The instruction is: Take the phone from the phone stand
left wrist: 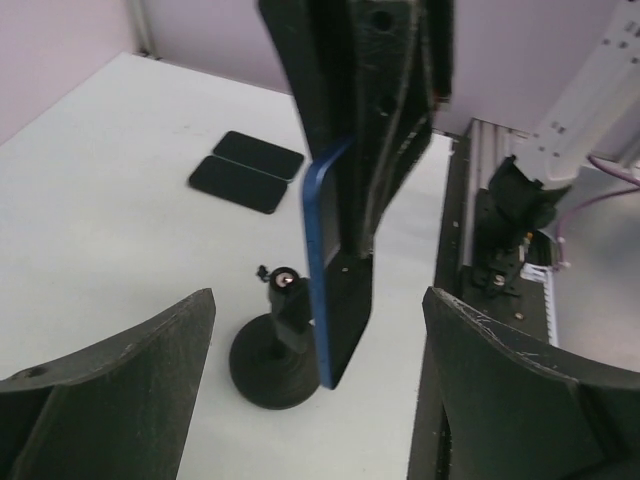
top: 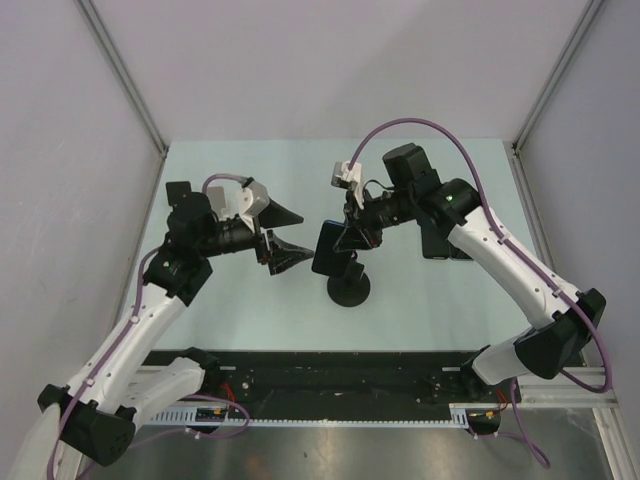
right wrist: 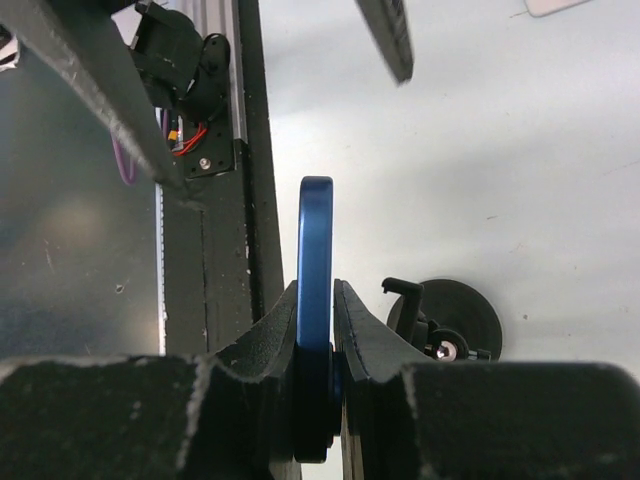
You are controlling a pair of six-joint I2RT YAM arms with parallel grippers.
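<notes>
The phone is held by its upper end in my right gripper, so next my left gripper takes it before my right gripper grips the phone's lower end (left wrist: 341, 345).
The phone (right wrist: 315, 240), dark with a blue rim, hangs upright on edge, and my right gripper (right wrist: 317, 310) is shut on it from above. In the left wrist view the phone (left wrist: 318, 270) hangs just right of the black phone stand (left wrist: 275, 355), a round base with a small clamp on top. The right wrist view shows a gap between the phone and the stand (right wrist: 450, 320). From above, the phone (top: 328, 248) sits over the stand (top: 349, 287). My left gripper (top: 287, 233) is open to the phone's left, with nothing between its fingers (left wrist: 120, 390).
Two dark flat slabs (left wrist: 247, 170) lie side by side on the white table (top: 250, 310), beyond the stand and under the right forearm (top: 445, 245). A black rail (top: 330, 375) runs along the near table edge. Grey walls close in the back and sides.
</notes>
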